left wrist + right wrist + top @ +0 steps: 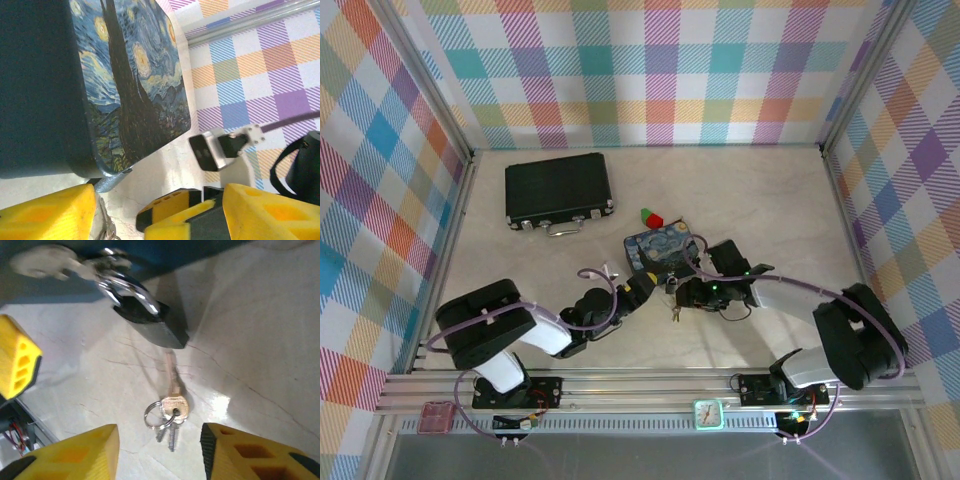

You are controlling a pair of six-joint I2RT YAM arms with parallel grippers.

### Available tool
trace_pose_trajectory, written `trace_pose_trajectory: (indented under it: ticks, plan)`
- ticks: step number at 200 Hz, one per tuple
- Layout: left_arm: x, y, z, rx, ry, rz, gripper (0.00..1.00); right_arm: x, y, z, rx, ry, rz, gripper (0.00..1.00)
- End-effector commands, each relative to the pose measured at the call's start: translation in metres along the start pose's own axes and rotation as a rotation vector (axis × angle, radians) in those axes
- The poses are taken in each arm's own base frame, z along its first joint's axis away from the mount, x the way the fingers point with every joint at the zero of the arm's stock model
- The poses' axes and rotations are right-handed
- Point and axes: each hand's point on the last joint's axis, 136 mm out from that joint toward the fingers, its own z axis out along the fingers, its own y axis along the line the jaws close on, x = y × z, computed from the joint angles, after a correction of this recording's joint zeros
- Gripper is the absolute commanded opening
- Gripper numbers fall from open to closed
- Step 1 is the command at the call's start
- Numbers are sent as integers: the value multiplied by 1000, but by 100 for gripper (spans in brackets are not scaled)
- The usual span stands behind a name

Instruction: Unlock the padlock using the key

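The brass key lies loose with its tip at the bottom side of the padlock, so the robot's right gripper needs to push the box away to the left before it takes the key ring (153, 415).
The dark padlock (152, 327) hangs by its silver shackle from the hasp of the blue swirl-painted box (135, 75). It leans down onto the table. The brass key (173, 390) lies on the table on a ring with two smaller keys, its blade tip at the padlock's underside. My right gripper (160, 452) is open just behind the key head, one finger on each side and neither touching it. My left gripper (155, 220) is open beside the box's front corner. A right fingertip (175, 205) sits between its fingers. From above, both grippers (642, 288) (685, 296) meet at the padlock (672, 286).
A black case (558, 190) with a silver handle lies at the back left. Red and green blocks (651, 217) sit just behind the box. Checked walls close in the table on three sides. A small clock (708, 413) sits on the front rail.
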Motion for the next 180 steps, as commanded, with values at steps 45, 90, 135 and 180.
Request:
trace_pose_trajectory:
  ticks: [45, 90, 135, 180]
  plan:
    - [-23, -16, -37, -177, -2, 228, 72, -70, 10, -87, 169, -315, -75, 85]
    - [-19, -35, -59, -196, 121, 429, 77, -125, 0, -81, 187, -343, -115, 86]
    - [22, -22, -53, -171, 340, 481, 71, -138, 22, -46, 28, -232, -189, 75]
    - [24, 3, -47, -265, 336, 479, 65, -128, 41, -9, -39, -143, -199, 66]
